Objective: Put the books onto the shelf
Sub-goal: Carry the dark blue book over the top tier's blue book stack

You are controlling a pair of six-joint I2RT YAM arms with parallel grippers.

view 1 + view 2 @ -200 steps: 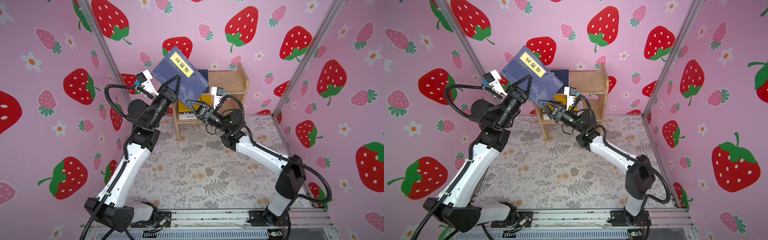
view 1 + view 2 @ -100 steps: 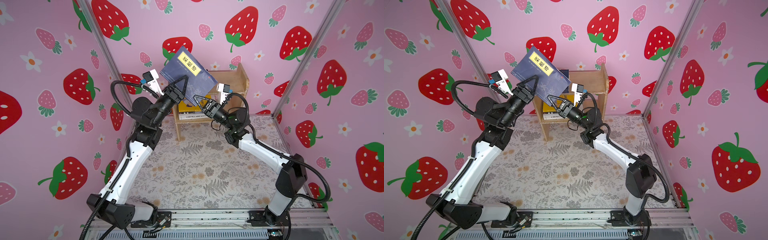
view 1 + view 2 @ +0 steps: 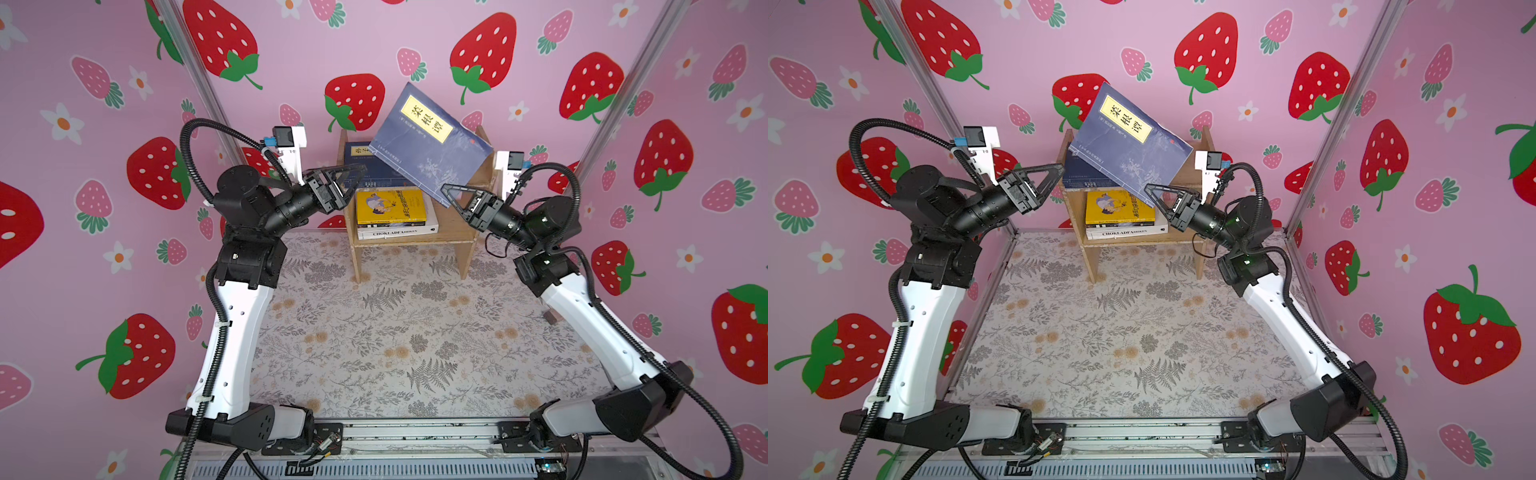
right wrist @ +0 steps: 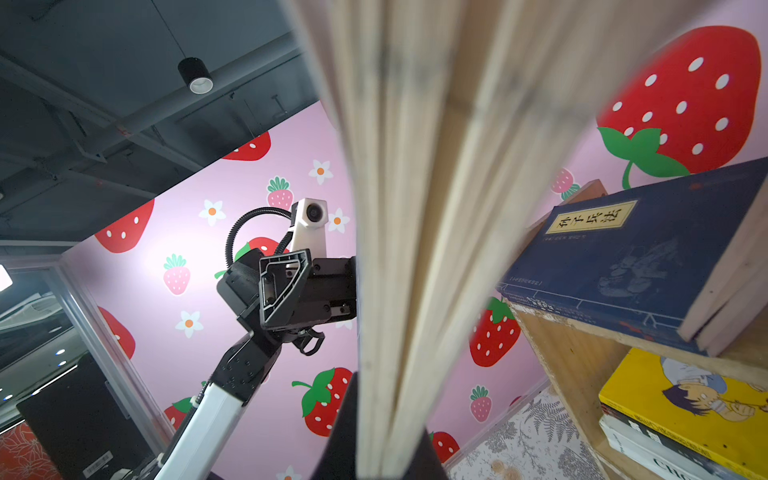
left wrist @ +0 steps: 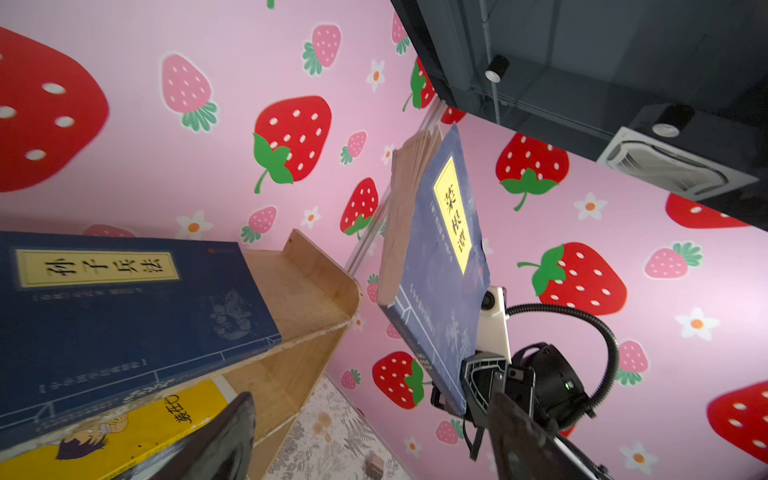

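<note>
My left gripper should take its label end [image 3: 377, 144], as the navy book leans up tilted, held by its lower corner in my right gripper, to level the book before lowering it.
In both top views a navy book with a yellow title label [image 3: 432, 141] [image 3: 1129, 141] hangs tilted above the shelf [image 3: 461, 239]. My right gripper [image 3: 445, 192] is shut on its lower corner. In the right wrist view its page edges [image 4: 415, 208] fill the space between the gripper's fingers [image 4: 353, 436]. My left gripper [image 3: 359, 174] [image 5: 374, 440] stands open beside the shelf's left side, holding nothing. Another navy book [image 3: 365, 166] lies on the upper tier. On the lower tier a yellow cartoon book [image 3: 390, 205] tops a stack with the white Chokladfabriken [image 3: 395, 232].
The shelf stands against the pink strawberry back wall, with the right half of both tiers bare wood [image 5: 299, 291]. A small brown block [image 3: 550, 318] lies on the floral table cover [image 3: 395, 332] near the right wall. Side walls close in on both arms.
My left gripper has opened, let go of the navy book and drawn back to the left. My right gripper has shut on its lower corner, and the book has moved right over the shelf.
</note>
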